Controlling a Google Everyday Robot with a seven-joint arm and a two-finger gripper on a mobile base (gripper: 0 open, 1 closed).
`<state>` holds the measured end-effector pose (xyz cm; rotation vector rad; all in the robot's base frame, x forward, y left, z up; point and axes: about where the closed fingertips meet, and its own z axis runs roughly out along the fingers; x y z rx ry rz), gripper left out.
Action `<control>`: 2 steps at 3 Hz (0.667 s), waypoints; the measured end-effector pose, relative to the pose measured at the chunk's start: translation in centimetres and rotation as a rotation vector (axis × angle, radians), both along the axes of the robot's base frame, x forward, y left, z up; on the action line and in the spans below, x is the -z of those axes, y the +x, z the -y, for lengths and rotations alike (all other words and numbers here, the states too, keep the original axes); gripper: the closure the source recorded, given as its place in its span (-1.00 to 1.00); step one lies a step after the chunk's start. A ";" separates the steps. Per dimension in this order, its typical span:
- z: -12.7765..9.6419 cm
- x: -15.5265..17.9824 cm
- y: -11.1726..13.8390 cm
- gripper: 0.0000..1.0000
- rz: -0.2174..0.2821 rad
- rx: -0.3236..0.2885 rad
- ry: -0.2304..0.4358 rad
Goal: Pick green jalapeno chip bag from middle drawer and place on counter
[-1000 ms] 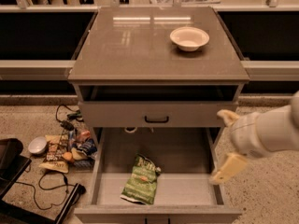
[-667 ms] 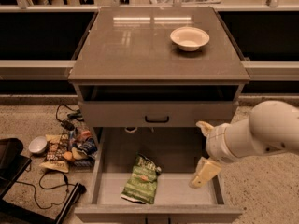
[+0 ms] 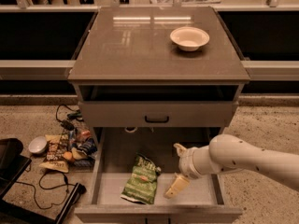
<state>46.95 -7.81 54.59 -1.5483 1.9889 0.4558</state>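
Note:
The robot's gripper should next move to the far half (image 3: 144, 174) of the green jalapeno chip bag, toward the back of the open drawer, and close there.
The green jalapeno chip bag (image 3: 141, 179) lies flat on the floor of the open middle drawer (image 3: 106, 189), left of centre. My gripper (image 3: 173, 171) is over the drawer just right of the bag, open and empty, one finger pointing up and the other down towards the drawer floor. It stands apart from the bag. The arm reaches in from the right. The counter (image 3: 140, 45) is the glossy grey-brown top above.
A white bowl (image 3: 189, 37) stands on the counter at the back right. The shallower drawer front with a black handle (image 3: 157, 119) is shut above the open drawer. A heap of snack packets (image 3: 65, 148), a small bowl (image 3: 37, 145) and cables lie on the floor at left.
My gripper has moved left from beside the drawer's right wall to over the drawer, closer to the bag. The bag has not moved.

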 end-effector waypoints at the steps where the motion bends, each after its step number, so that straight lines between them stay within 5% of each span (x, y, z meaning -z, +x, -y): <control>1: 0.0 0.0 0.0 -1.00 0.000 0.000 0.000; 2: -2.1 1.9 1.1 -1.00 -0.022 -0.022 -0.003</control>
